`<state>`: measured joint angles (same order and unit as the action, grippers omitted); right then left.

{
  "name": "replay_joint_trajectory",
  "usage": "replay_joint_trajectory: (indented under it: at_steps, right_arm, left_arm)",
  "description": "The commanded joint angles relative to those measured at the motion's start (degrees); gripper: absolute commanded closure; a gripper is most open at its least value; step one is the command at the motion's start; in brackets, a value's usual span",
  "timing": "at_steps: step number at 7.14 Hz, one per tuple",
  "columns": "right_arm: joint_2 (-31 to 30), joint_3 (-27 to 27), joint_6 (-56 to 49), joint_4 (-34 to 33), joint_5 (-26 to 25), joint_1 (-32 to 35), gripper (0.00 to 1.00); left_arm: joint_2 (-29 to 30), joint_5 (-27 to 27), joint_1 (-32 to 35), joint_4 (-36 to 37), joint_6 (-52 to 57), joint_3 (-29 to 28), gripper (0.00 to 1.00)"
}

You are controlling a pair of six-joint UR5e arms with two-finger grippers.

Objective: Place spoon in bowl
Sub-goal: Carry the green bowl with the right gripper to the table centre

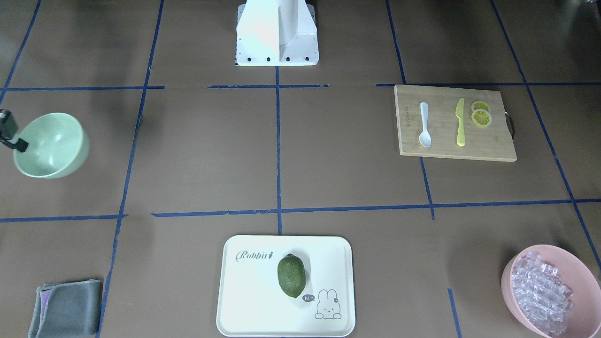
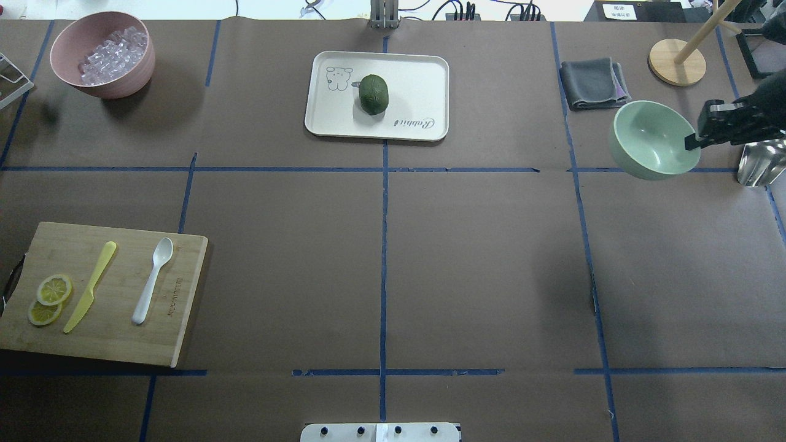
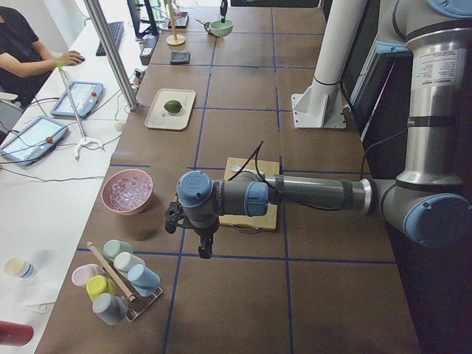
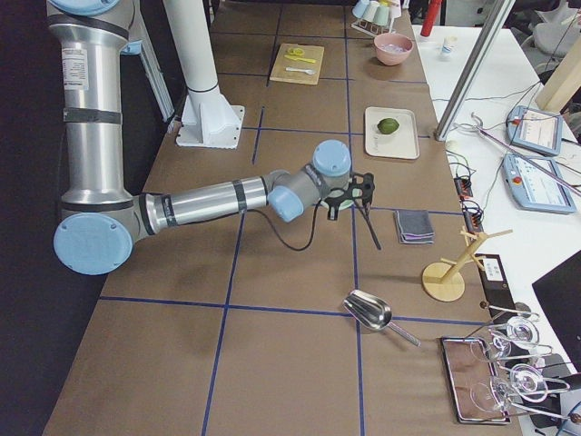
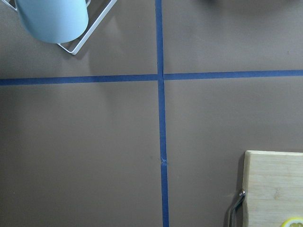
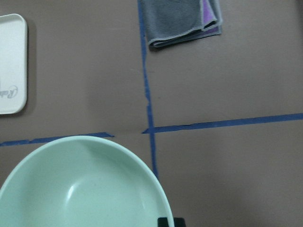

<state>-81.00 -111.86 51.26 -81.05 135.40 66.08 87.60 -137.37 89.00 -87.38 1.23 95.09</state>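
I will let go of the mint bowl, now held up off to my right, with my right gripper on the blue tape line leading to the white tray (image 1: 282, 154), between its crossings.
The white spoon (image 2: 152, 279) lies on the wooden cutting board (image 2: 184, 294) at the table's left; it also shows in the front-facing view (image 1: 425, 124). The pale mint-green bowl (image 2: 652, 140) is far away at the right, tilted. My right gripper (image 2: 692, 142) is shut on its rim, which also shows in the front-facing view (image 1: 19, 144) and in the right wrist view (image 6: 85, 184). My left gripper (image 3: 204, 247) shows only in the exterior left view, pointing down off the board's outer end; I cannot tell whether it is open or shut.
A yellow-green knife (image 2: 91, 285) and lemon slices (image 2: 49, 299) share the board. A pink bowl of ice pieces (image 2: 101, 55) stands far left. A white tray (image 2: 417, 86) holds a green fruit (image 2: 373, 94). A grey cloth (image 2: 592, 83), wooden stand (image 2: 677, 61) and metal scoop (image 2: 758, 162) flank the mint bowl.
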Motion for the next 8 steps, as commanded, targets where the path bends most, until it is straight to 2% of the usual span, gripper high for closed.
replay_joint_trajectory:
  at_steps: [1,2,3,5,6,7,8]
  right_arm:
    - [12.99,-1.61,19.56,-4.20,-10.70,-15.62,1.00]
    - [16.19,-0.83,25.15,-4.20,-18.43,-23.55,1.00]
    - [19.53,2.23,29.64,-3.94,-23.21,-29.02,1.00]
    - [28.39,12.84,34.32,-3.59,-31.74,-35.55,1.00]
    - [32.01,18.20,34.95,-2.89,-34.13,-37.15,1.00]
    - [31.78,20.43,36.44,1.29,-34.33,-38.55,1.00]
    - [31.34,20.45,36.89,1.94,-34.24,-38.57,1.00]
  left_arm:
    - [-0.15,0.00,-0.06,-0.07,0.09,0.00,0.00]
    - [-0.15,0.00,-0.06,-0.08,0.09,0.09,0.00]
    - [-0.15,0.09,-0.06,0.01,0.17,0.00,0.00]
    - [-0.24,0.09,-0.06,-0.08,0.17,0.00,0.00]
    - [-0.24,0.00,-0.06,-0.08,0.17,0.00,0.00]
    - [-0.24,0.09,-0.06,-0.08,0.17,0.00,0.00]
    - [-0.24,0.09,-0.06,-0.08,0.17,-0.26,0.00]
